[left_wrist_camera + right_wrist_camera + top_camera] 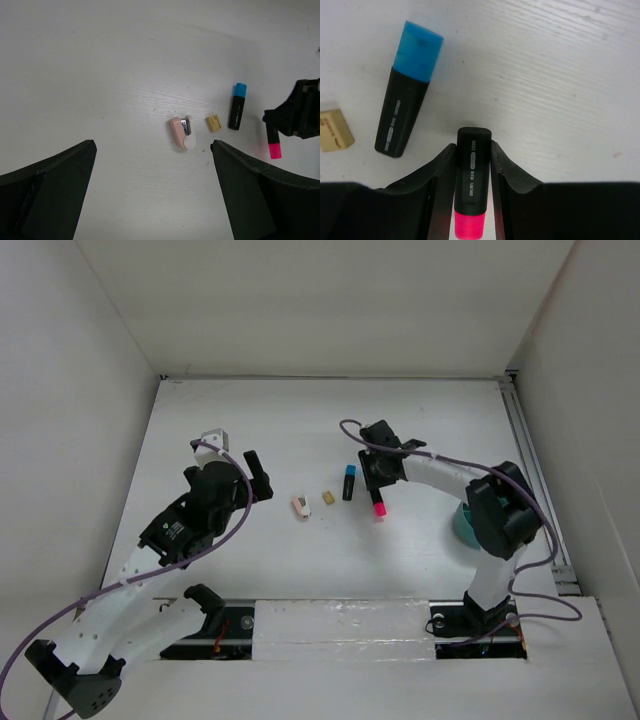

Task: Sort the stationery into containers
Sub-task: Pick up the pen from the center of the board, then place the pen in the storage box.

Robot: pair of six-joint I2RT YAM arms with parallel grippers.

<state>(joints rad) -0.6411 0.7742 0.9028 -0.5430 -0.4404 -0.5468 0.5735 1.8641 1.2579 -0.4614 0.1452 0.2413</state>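
My right gripper has the pink-black highlighter. Next, I let go of it with that gripper inside the teal cup [488, 509], on the side toward the metal bar.
My right gripper [473, 147] is shut on the black barrel of the pink-black highlighter [472, 175], whose pink cap [379, 508] points toward the arm bases. To its left on the table lie the blue-black highlighter [349, 481] [407, 85], a tan eraser [328, 498] [334, 131] and a small pink-and-white gadget [300, 506] [181, 133]. My left gripper [237, 455] [152, 145] hangs open left of these items, holding nothing. The teal cup [465, 525] is mostly hidden behind the right arm.
White walls close in the table on the left, back and right. A metal rail [528, 460] runs along the right edge. The right arm [500, 505] reaches over the cup. Purple cables loop off both arms.
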